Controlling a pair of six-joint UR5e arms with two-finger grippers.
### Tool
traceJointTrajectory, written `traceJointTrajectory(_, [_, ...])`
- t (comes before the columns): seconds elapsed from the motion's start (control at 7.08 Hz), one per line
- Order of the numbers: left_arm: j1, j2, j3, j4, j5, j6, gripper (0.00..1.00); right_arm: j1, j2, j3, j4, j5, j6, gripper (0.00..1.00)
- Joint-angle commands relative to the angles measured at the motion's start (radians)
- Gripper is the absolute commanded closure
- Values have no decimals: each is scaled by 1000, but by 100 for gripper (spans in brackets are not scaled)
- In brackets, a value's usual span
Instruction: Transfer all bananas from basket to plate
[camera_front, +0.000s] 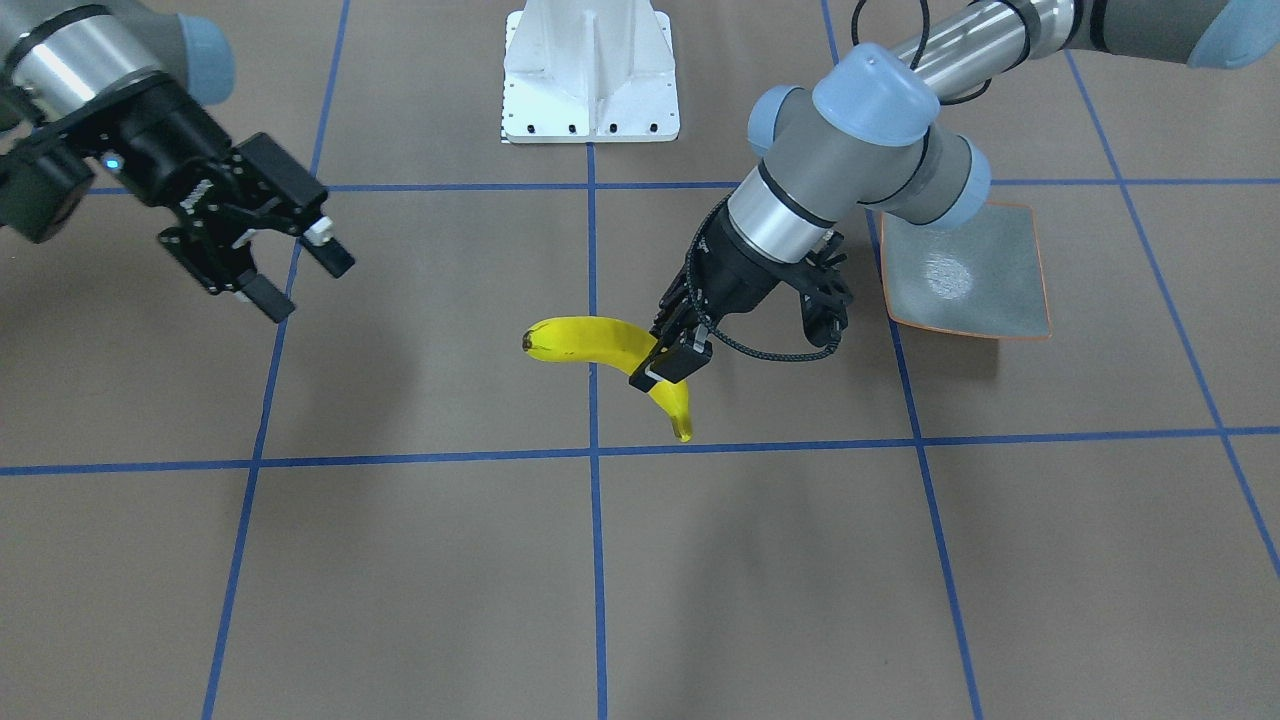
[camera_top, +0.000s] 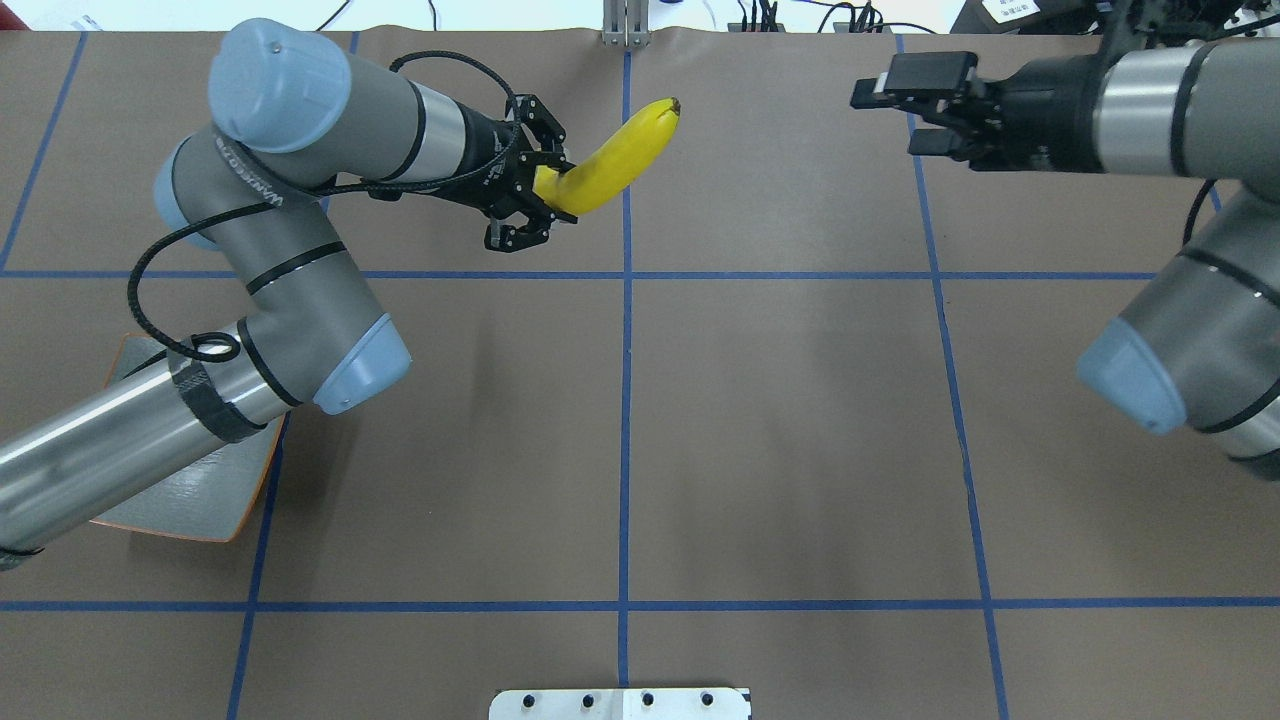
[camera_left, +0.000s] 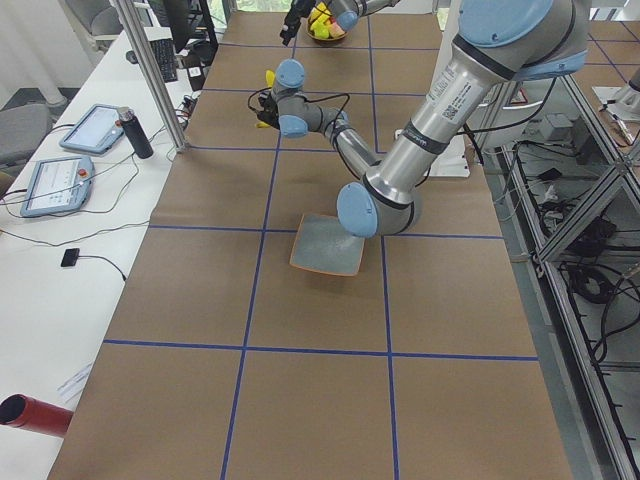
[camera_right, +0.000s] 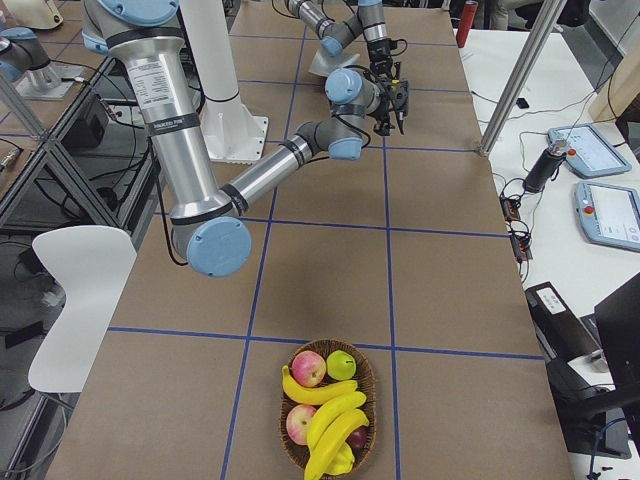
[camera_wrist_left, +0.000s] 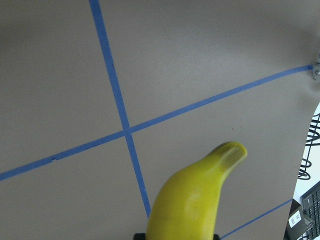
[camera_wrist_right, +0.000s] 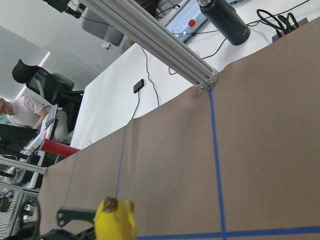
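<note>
I should release the yellow banana on the middle of the bare grey-blue plate (camera_front: 968, 264) with my left gripper. The banana is held above the brown table now.
My left gripper (camera_front: 672, 362) (camera_top: 548, 195) is shut on one yellow banana (camera_front: 590, 340) (camera_top: 620, 155), held above the brown table near its far middle. The left wrist view shows that banana (camera_wrist_left: 190, 200) pointing away over a blue tape cross. The grey-blue plate (camera_front: 965, 270) (camera_left: 328, 245) with its orange rim lies bare, partly under my left arm (camera_top: 190, 500). Three more bananas (camera_right: 335, 415) lie in the wicker basket (camera_right: 371, 400) at the table's right end. My right gripper (camera_front: 308, 282) (camera_top: 888, 122) hangs open, holding nothing, facing the held banana (camera_wrist_right: 115, 220).
Apples (camera_right: 308, 368) share the basket with the bananas. The white robot base (camera_front: 590, 75) stands at the table's robot side. Beside the table's operator side are a post (camera_right: 515, 75), tablets (camera_left: 75, 130) and a dark bottle (camera_left: 135, 135); a seated person (camera_wrist_right: 20, 107) is beyond.
</note>
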Motion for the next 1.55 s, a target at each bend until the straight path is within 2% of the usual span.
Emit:
traceJointTrajectory(0.0, [-16,167,-154,-16,-71,354,100,142,-19,-109,-5,175,-156,0])
traceJointTrajectory(0.14, [-48,194,-170,-14,-90,486,100,172,-19,-171,-10,190,-215,0])
traceJointTrajectory(0.28, [-59,268,-221,-14,-86,712,100,199,-19,-221,-58,212,-300,0])
traceJointTrajectory(0.42, [-60,377,-277,-16,-78,926,100,211,-21,-220,-168,210,-405,0])
traceJointTrajectory(0.85, [-65,616,-323,-17,-20,1460,100,281,-28,-210,-446,212,-776,0])
traceJointTrajectory(0.99, [-68,670,-341,-17,-18,1573,100,294,-36,-210,-547,207,-861,0])
traceJointTrajectory(1.13, [-68,707,-343,-19,-12,1651,100,291,-59,-215,-575,203,-926,0])
traceJointTrajectory(1.41, [-64,750,-340,-19,15,1695,100,291,-88,-217,-577,213,-928,0])
